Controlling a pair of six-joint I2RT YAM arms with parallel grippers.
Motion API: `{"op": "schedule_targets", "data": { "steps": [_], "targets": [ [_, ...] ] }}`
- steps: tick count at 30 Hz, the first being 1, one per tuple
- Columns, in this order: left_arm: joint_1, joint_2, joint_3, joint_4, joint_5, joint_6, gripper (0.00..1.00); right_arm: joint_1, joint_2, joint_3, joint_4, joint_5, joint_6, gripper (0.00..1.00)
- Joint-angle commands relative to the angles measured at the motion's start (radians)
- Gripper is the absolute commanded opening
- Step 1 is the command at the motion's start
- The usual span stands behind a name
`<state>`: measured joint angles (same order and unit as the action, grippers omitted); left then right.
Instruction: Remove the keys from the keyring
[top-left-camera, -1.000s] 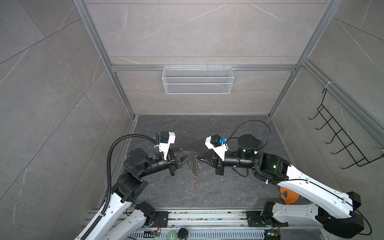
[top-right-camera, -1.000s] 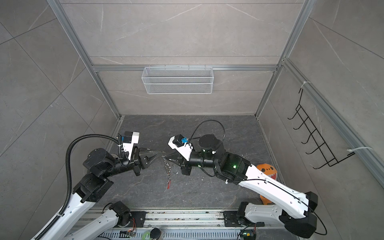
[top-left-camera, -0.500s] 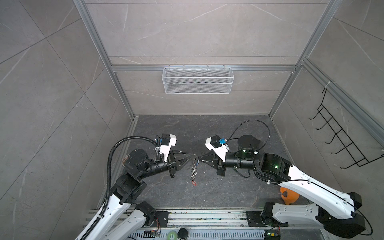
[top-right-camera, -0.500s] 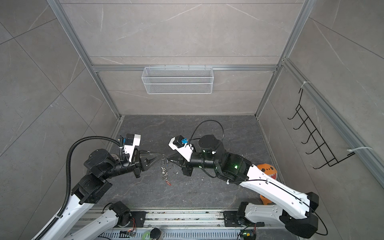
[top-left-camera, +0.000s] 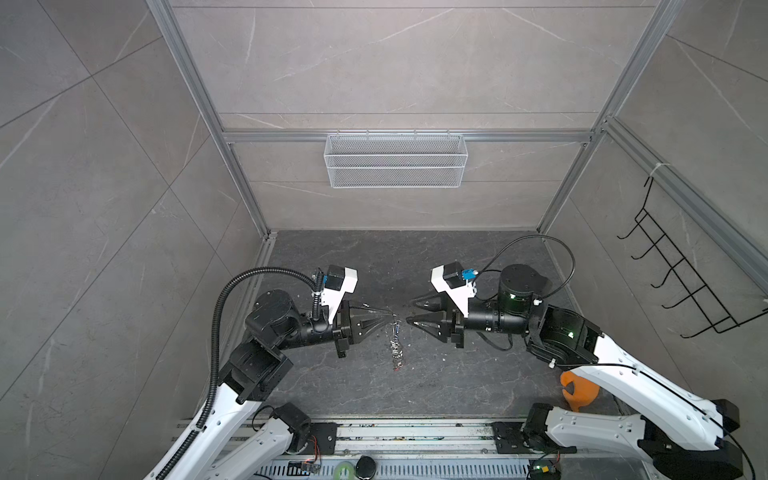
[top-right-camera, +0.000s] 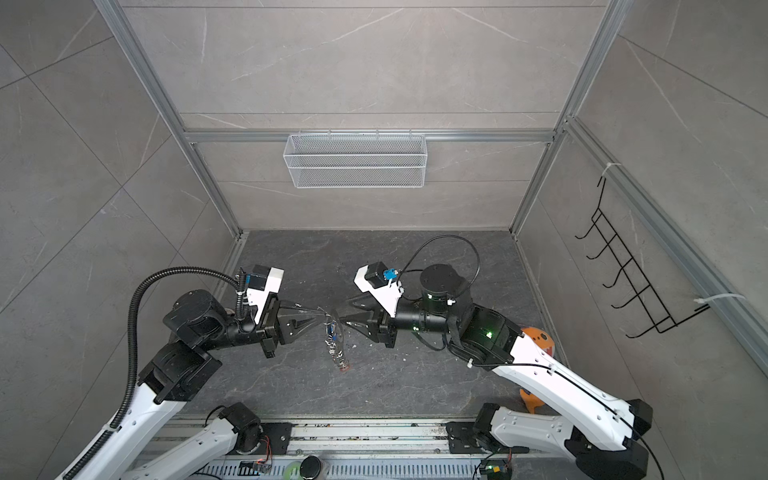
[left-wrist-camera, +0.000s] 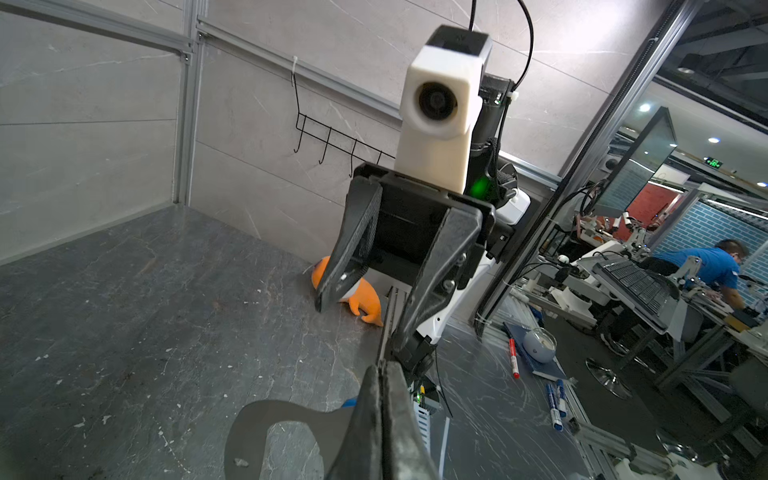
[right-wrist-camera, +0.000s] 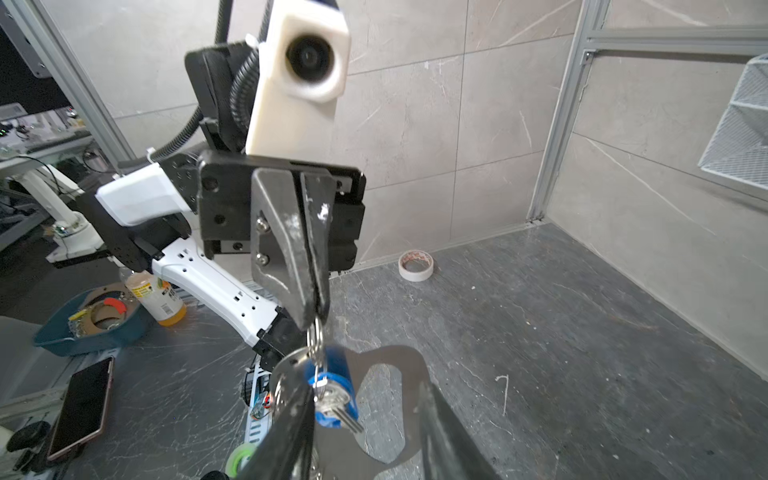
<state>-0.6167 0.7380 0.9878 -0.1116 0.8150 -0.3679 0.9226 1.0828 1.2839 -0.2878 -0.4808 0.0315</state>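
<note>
The keys and tag hang in a bunch under the top ring in my left gripper, so next my right gripper takes the ring (right-wrist-camera: 318, 361) before my left gripper grips it again.
The keyring (top-left-camera: 397, 349) (top-right-camera: 334, 347) hangs above the floor as a short chain of silver rings. My left gripper (top-left-camera: 394, 322) (top-right-camera: 322, 318) (left-wrist-camera: 380, 366) (right-wrist-camera: 312, 319) is shut on its top ring (right-wrist-camera: 316, 337). Under that ring hang a blue key (right-wrist-camera: 334, 380), a silver key (right-wrist-camera: 337, 409) and the flat grey tag (right-wrist-camera: 401, 357) (left-wrist-camera: 249, 424). A red key (top-left-camera: 398, 368) (top-right-camera: 343, 367) dangles at the chain's lower end. My right gripper (top-left-camera: 409, 310) (top-right-camera: 339, 316) (left-wrist-camera: 359, 328) (right-wrist-camera: 365, 392) faces the left one, open. Its fingers (right-wrist-camera: 293, 432) stand either side of the keys and grip nothing.
An orange toy (top-left-camera: 577, 390) (left-wrist-camera: 361, 299) lies at the front right by my right arm's base. A tape roll (right-wrist-camera: 416, 266) sits against the left wall. A wire basket (top-left-camera: 395, 160) hangs on the back wall and a black hook rack (top-left-camera: 681, 282) on the right wall.
My right gripper has opened and drawn back a little to the right. The keyring now hangs from my left gripper alone.
</note>
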Motion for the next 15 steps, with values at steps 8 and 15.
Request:
{"op": "schedule_targets", "data": {
  "steps": [8,15],
  "targets": [
    [0.0,-0.01,0.029,0.044,0.011,0.015,0.0,-0.025,0.051,-0.037,0.154,-0.251,0.131,0.42],
    [0.0,-0.011,0.024,0.051,0.005,0.011,0.0,-0.032,0.071,-0.073,0.218,-0.289,0.192,0.32]
  ]
}}
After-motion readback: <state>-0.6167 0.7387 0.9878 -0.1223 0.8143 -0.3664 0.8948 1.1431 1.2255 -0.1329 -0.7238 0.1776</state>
